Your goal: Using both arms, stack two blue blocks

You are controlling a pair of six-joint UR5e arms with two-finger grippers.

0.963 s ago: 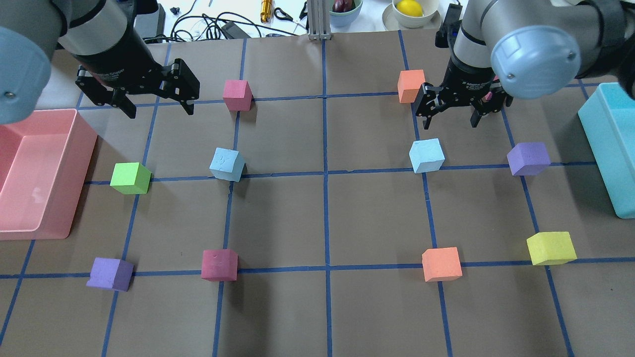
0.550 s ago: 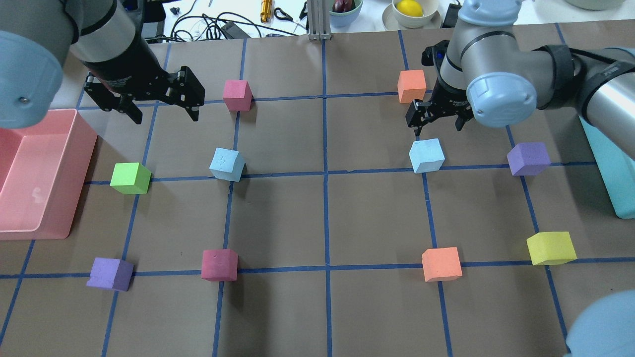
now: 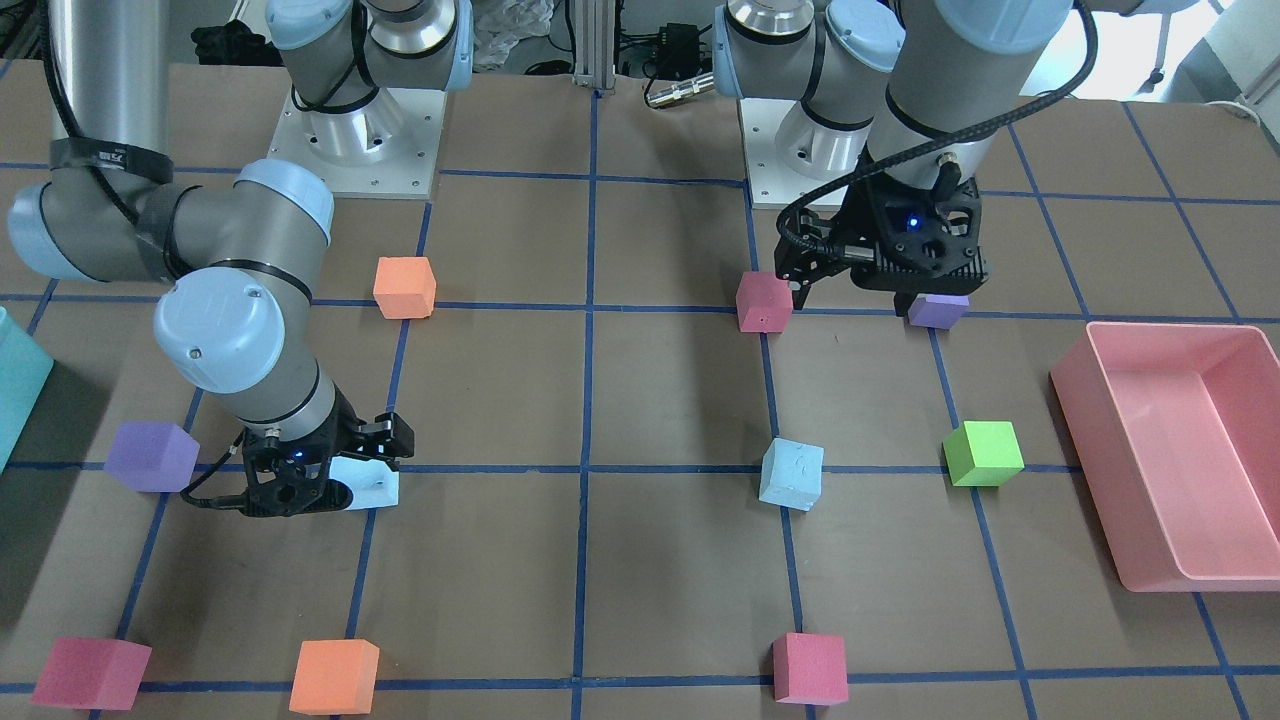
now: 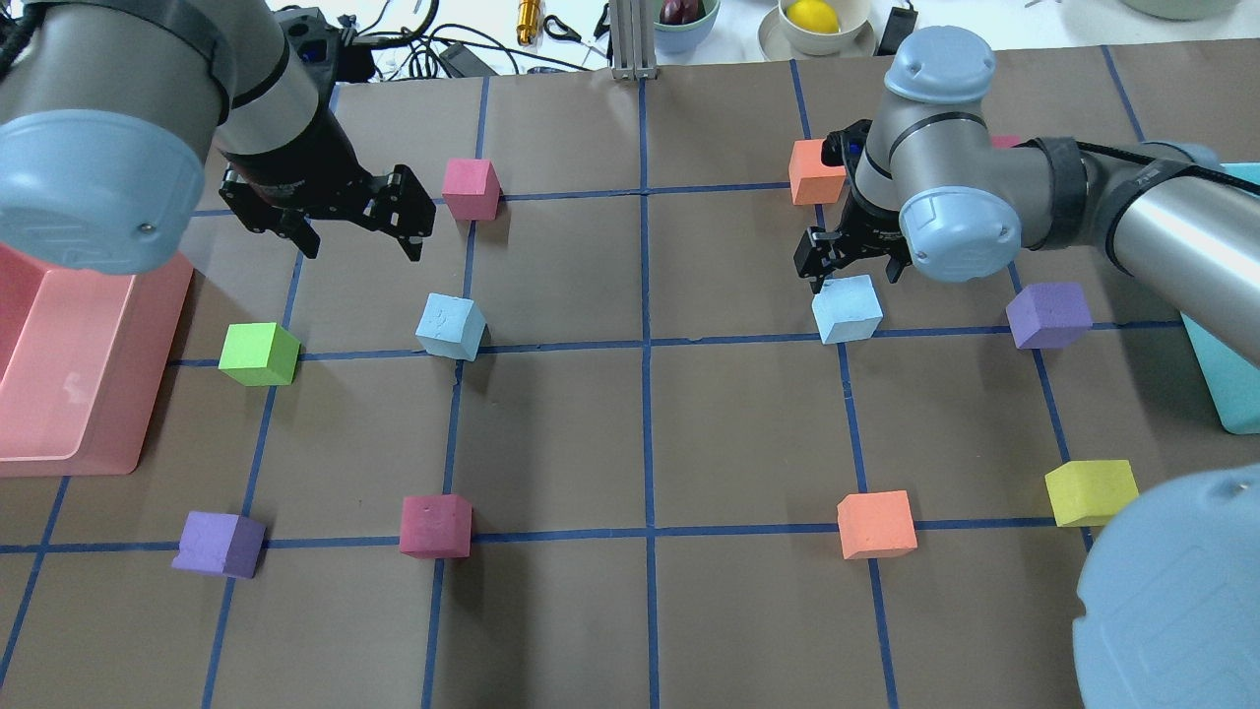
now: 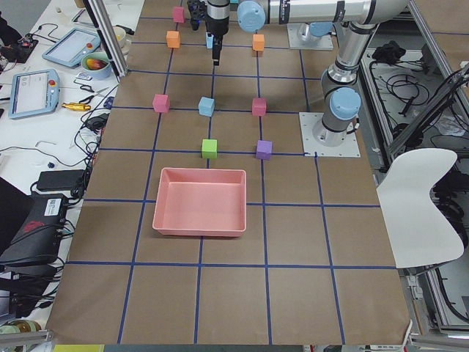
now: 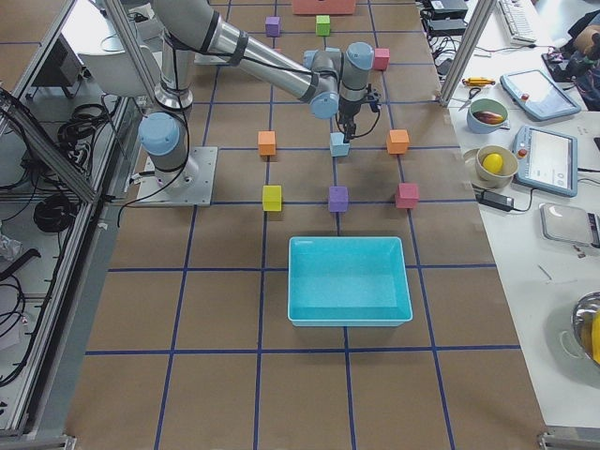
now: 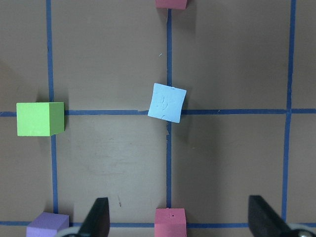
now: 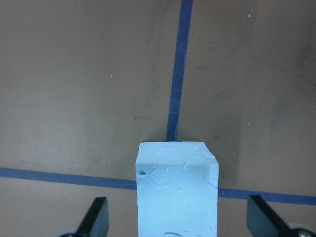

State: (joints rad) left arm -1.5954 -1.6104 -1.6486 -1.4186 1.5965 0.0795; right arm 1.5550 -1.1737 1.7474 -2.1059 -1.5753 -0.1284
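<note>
I should next lower my left gripper to the lone blue block near the green cube and close it on the blue block's opposite sides (image 3: 792, 475) (image 7: 167, 102).
Two pale blue blocks lie on the brown table. The left blue block (image 4: 451, 327) is centred in the left wrist view (image 7: 167, 102). My left gripper (image 4: 359, 231) is open and empty, hanging above the table behind this block, toward the far edge. The right blue block (image 4: 847, 308) sits between the spread fingers of my right gripper (image 4: 851, 268), which is open and low over it. The right wrist view shows the block (image 8: 177, 192) between the fingertips (image 8: 95, 217), with a gap on each side. The front-facing view shows that gripper (image 3: 320, 482) partly covering the block (image 3: 375, 488).
A pink bin (image 4: 59, 354) stands at the left edge, a teal bin (image 4: 1216, 325) at the right. Around lie a green cube (image 4: 258, 354), purple cubes (image 4: 1049, 315) (image 4: 219, 544), red cubes (image 4: 471, 188) (image 4: 435, 526), orange cubes (image 4: 813, 169) (image 4: 876, 525) and a yellow cube (image 4: 1091, 492).
My right gripper has come down and left onto the right blue block. My left gripper has moved right and a little nearer to the left blue block. No block has moved.
</note>
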